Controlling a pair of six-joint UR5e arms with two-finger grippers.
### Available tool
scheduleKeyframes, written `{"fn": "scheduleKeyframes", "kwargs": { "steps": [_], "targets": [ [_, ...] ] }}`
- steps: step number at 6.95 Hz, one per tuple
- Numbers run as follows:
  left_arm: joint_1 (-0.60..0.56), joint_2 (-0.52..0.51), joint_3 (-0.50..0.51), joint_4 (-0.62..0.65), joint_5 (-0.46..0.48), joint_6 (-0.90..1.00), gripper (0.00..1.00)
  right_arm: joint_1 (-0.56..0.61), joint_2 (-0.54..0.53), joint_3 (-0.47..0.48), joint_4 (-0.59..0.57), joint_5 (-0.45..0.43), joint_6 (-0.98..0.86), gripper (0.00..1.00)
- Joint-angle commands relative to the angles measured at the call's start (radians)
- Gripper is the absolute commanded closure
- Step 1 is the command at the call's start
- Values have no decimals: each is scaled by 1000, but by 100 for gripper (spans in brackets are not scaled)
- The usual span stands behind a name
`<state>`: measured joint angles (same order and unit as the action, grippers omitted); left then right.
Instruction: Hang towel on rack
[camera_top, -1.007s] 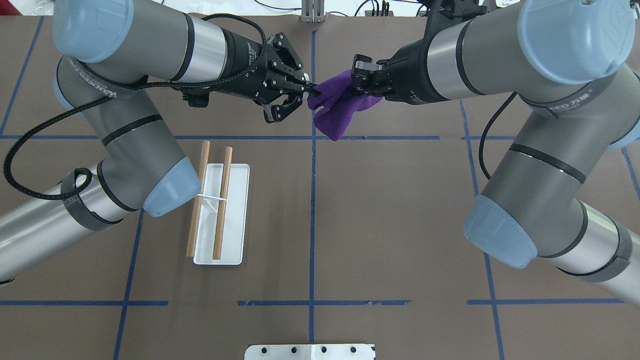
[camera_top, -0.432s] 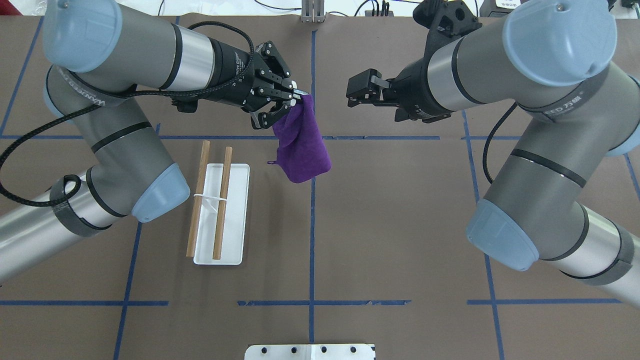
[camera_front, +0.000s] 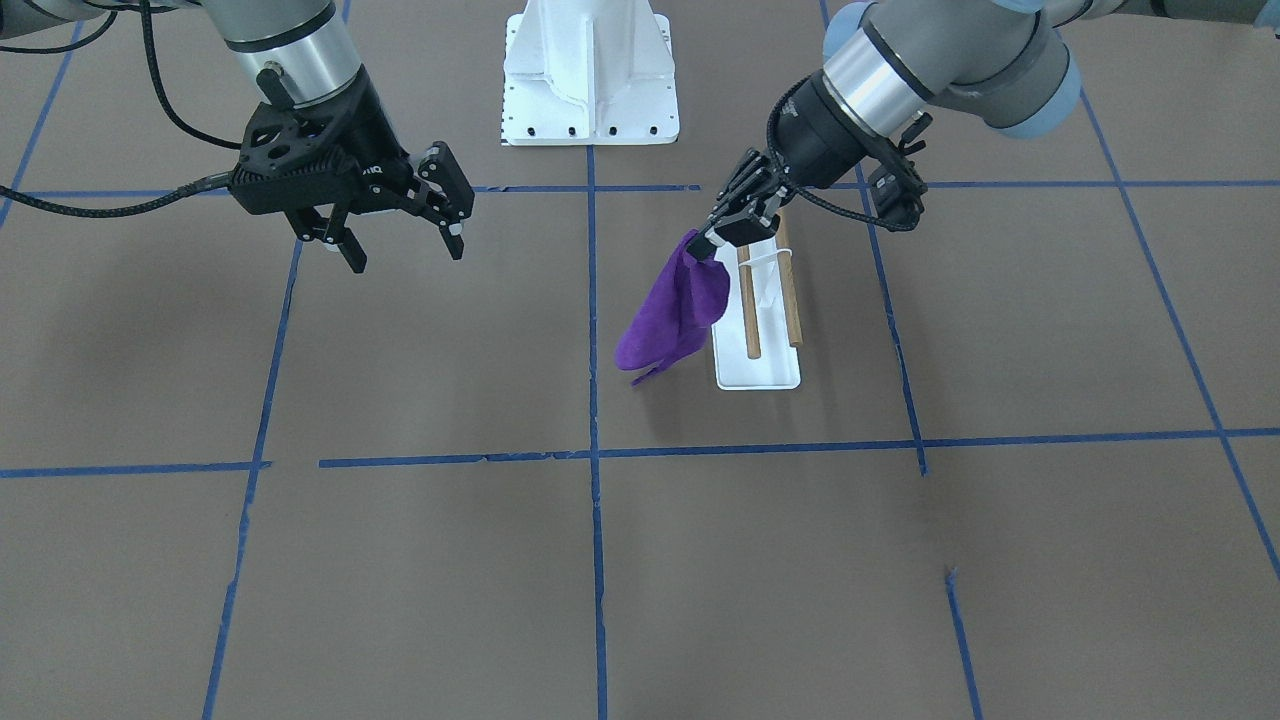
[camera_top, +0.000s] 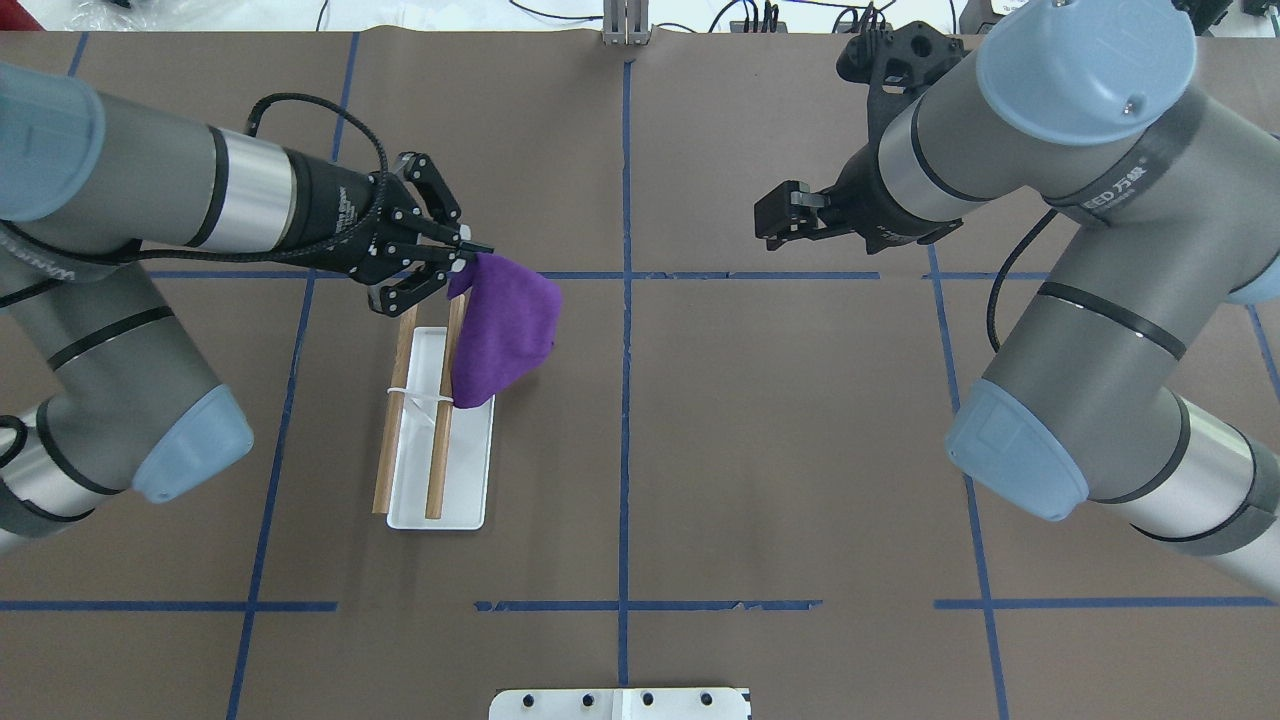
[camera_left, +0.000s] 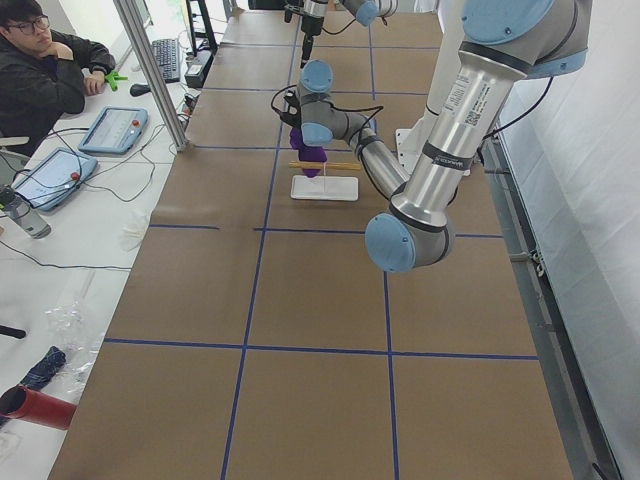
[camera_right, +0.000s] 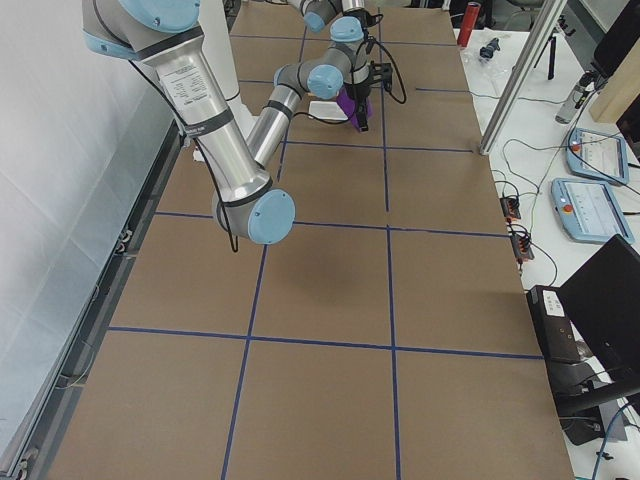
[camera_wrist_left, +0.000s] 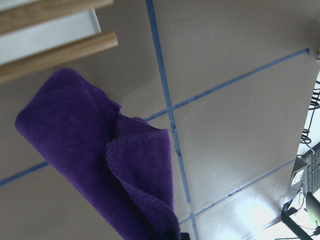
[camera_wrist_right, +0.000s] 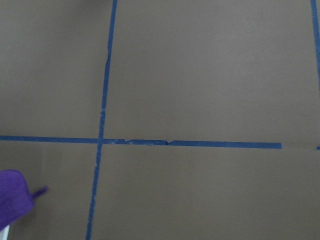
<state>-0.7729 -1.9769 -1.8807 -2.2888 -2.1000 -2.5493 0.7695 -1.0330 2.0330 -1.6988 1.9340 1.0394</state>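
Observation:
Next, my left gripper needs to lay the purple towel across the two wooden dowels (camera_front: 758, 298) above the white base; it's too early to let go.
The purple towel (camera_top: 505, 335) hangs by one corner from my left gripper (camera_top: 465, 258), which is shut on it. The towel dangles over the far end of the rack (camera_top: 440, 480), a white base with two wooden dowels (camera_top: 437, 460). In the front view the towel (camera_front: 675, 310) hangs beside the rack (camera_front: 757, 370) below the left gripper (camera_front: 712, 240). The left wrist view shows the towel (camera_wrist_left: 100, 150) under the dowels (camera_wrist_left: 55, 55). My right gripper (camera_front: 405, 255) is open and empty, off to the right (camera_top: 765, 225). The towel's loop tag (camera_wrist_right: 40, 191) shows in the right wrist view.
A white metal pedestal (camera_front: 590, 70) stands at the robot's base, its edge at the bottom of the overhead view (camera_top: 620, 703). Blue tape lines (camera_top: 625, 400) cross the brown table. An operator (camera_left: 40, 70) sits at the side with tablets.
The right gripper has let go of the towel and drawn back to the right. The left gripper has carried the towel left and nearer, over the rack's far end.

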Motion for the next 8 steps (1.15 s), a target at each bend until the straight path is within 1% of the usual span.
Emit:
{"fn": "scheduleKeyframes", "kwargs": {
  "steps": [1,2,3,5,6,8],
  "targets": [
    [-5,136,-32,-3,-31,172,100,48,-54,-8,-32,43,-146,0],
    [-5,186,-34,-4,-29,264,100,72,-85,-20,-32,68,-215,0],
    [-5,229,-37,-4,-29,341,100,106,-116,-22,-32,72,-298,0],
    [-11,309,-37,-32,-29,479,100,152,-156,-31,-32,111,-384,0],
    [-11,338,-28,-58,-29,515,100,174,-173,-31,-32,126,-434,0],
    [-23,342,-18,-61,-29,547,100,198,-180,-33,-30,155,-460,0]
  ]
}}
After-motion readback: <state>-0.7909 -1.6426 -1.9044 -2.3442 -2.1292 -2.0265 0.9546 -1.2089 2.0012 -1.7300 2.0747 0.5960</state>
